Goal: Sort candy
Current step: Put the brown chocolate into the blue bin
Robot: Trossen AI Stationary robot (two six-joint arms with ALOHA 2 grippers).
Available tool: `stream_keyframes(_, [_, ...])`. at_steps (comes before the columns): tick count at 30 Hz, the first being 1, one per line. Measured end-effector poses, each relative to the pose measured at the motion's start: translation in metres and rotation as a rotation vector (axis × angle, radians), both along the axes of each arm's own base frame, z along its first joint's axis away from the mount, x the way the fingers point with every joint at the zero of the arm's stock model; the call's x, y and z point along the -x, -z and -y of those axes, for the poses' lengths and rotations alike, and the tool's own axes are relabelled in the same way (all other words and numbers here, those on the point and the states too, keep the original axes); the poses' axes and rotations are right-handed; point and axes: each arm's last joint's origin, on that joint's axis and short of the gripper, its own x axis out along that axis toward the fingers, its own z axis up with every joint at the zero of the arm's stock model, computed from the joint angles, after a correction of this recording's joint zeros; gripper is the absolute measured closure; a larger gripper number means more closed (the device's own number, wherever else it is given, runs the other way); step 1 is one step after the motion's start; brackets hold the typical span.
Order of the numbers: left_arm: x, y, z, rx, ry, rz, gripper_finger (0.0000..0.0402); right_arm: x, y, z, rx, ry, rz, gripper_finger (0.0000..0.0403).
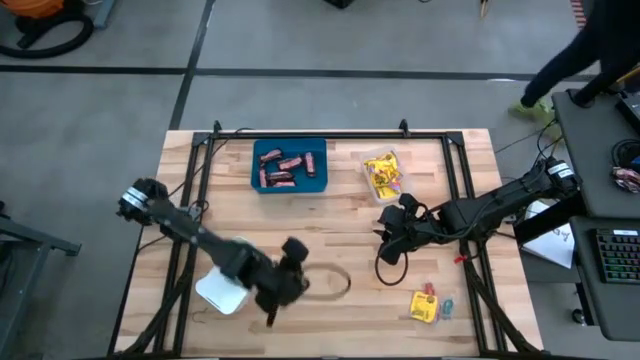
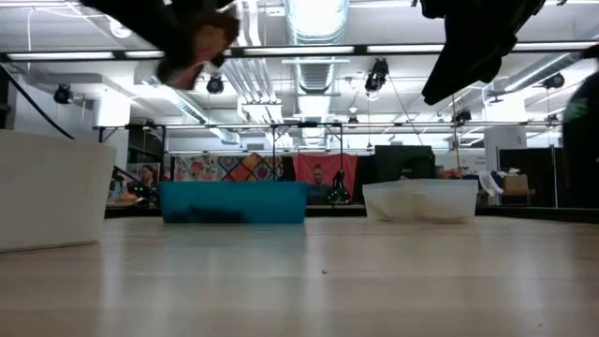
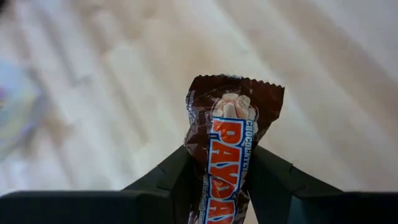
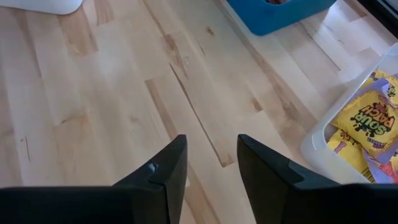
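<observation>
My left gripper is holding the mini bar. I should let go of it with that gripper in the blue tray [image 1: 298, 160], in among the other brown-red bars.
My left gripper [image 3: 224, 158] is shut on a brown-red mini bar [image 3: 230, 118] and hangs high over the table's near left part [image 1: 278, 297], beside the white tray [image 1: 220, 290]. The blue tray [image 1: 290, 165] holds several brown-red bars. The clear tray [image 1: 382, 172] holds yellow packets [image 4: 367, 124]. A yellow packet with a few pastel sweets [image 1: 430, 305] lies loose on the wood near the front right. My right gripper [image 4: 211, 149] is open over bare wood, just in front of the clear tray [image 1: 392, 228], with nothing between its fingers. My left gripper pinches the mini bar between its two fingers, which sit on the bar's near half [image 3: 208, 165]. The bar lies along the fingers, and its crimped far end [image 3: 236, 84] sticks out past the tips. The fingers slant downward. The bar is lifted well clear of the table [image 2: 201, 42].
The trays stand along the far side and near left of the wooden table [image 1: 330, 215]. Dark cable loops [image 1: 335, 285] hang over the middle. A black frame rail [image 1: 310, 133] runs along the far edge. A desk with a keyboard [image 1: 615, 255] stands at the right.
</observation>
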Motion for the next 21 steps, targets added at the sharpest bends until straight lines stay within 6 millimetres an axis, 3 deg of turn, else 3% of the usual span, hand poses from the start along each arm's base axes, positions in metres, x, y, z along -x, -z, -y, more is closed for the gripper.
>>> stream_keyframes(5, [0.003, -0.019, -0.055, -0.016, -0.082, 0.046, 0.0288, 0.0, 0.0, -0.001, -0.002, -0.001, 0.001, 0.0275])
stream_keyframes(11, [0.009, -0.02, -0.138, -0.01, -0.336, 0.077, 0.0288, 0.001, 0.001, -0.003, -0.021, 0.015, 0.005, 0.0273])
stream_keyframes(21, [0.024, 0.008, -0.273, 0.003, -0.822, 0.092, 0.0288, -0.006, 0.012, -0.008, -0.034, 0.043, 0.001, 0.0279])
